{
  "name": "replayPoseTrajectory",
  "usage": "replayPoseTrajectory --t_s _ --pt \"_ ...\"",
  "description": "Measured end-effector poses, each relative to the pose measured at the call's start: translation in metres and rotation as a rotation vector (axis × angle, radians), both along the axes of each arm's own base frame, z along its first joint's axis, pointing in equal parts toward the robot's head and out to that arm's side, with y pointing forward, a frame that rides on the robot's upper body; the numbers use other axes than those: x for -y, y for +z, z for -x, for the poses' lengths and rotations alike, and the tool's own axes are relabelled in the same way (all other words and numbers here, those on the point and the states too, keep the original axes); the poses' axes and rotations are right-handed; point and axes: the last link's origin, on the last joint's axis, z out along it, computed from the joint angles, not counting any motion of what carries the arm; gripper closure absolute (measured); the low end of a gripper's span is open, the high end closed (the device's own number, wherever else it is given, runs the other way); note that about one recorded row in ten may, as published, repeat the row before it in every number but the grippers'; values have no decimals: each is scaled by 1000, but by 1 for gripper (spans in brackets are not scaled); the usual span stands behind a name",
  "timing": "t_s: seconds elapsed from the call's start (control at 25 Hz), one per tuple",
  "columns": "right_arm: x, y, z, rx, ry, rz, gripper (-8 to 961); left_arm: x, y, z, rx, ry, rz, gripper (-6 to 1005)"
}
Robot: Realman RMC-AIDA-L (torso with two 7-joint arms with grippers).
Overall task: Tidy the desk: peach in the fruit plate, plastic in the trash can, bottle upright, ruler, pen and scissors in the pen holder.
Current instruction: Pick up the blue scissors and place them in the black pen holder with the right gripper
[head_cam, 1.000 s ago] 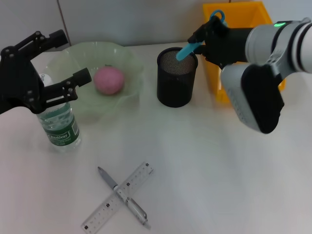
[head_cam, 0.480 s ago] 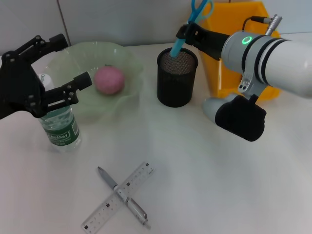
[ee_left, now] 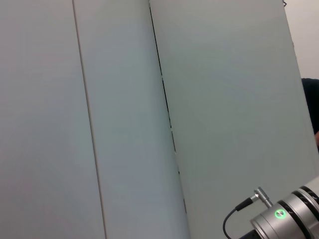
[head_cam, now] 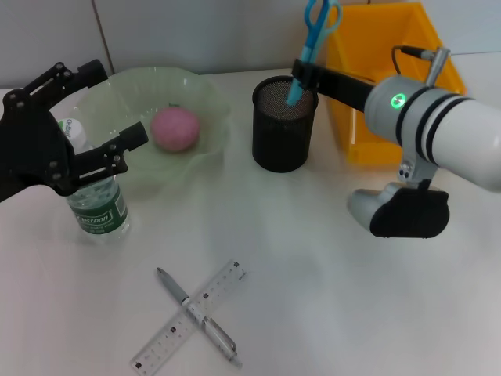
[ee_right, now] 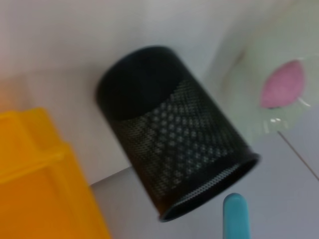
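I will let go of the blue scissors with my right gripper in the pen holder [head_cam: 300,104] [ee_right: 175,211], against its side by the yellow bin.
My right gripper [head_cam: 301,73] is shut on the blue scissors [head_cam: 313,31]. It holds them nearly upright, handles up, with the tip at the mouth of the black mesh pen holder [head_cam: 283,129]. The right wrist view shows the holder [ee_right: 174,144] and the blue tip [ee_right: 235,215] by its rim. My left gripper [head_cam: 109,106] is open beside the top of the upright water bottle [head_cam: 97,205]. The pink peach [head_cam: 174,128] lies in the green fruit plate [head_cam: 205,98]. The pen [head_cam: 205,323] and the clear ruler [head_cam: 160,342] lie crossed near the table's front edge.
A yellow bin [head_cam: 391,86] stands just right of the pen holder, behind my right arm. The right forearm and its dark wrist camera housing [head_cam: 407,211] hang over the table's right side. The left wrist view shows only wall panels, part of the right arm [ee_left: 284,221] and a bit of a person in dark clothing.
My right arm has turned its wrist, so the scissors went from slanted to nearly upright and their tip now sits at the holder's mouth. The left arm has barely moved.
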Motion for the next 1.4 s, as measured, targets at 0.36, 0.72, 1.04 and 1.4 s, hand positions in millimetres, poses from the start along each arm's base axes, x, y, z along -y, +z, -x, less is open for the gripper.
replayPoseTrajectory --t_s 0.36,0.72,1.04,1.4 --pt "-11 -11 -17 62 84 -40 751 1 -9 5 18 4 -24 127" --pt "-16 -21 -5 85 142 -27 751 2 -9 6 15 4 -30 127" --pt "-17 -23 -13 132 167 -38 752 2 -8 6 22 1 -39 127" --pt "-18 -24 -18 120 170 -52 750 4 -10 7 37 6 -38 127"
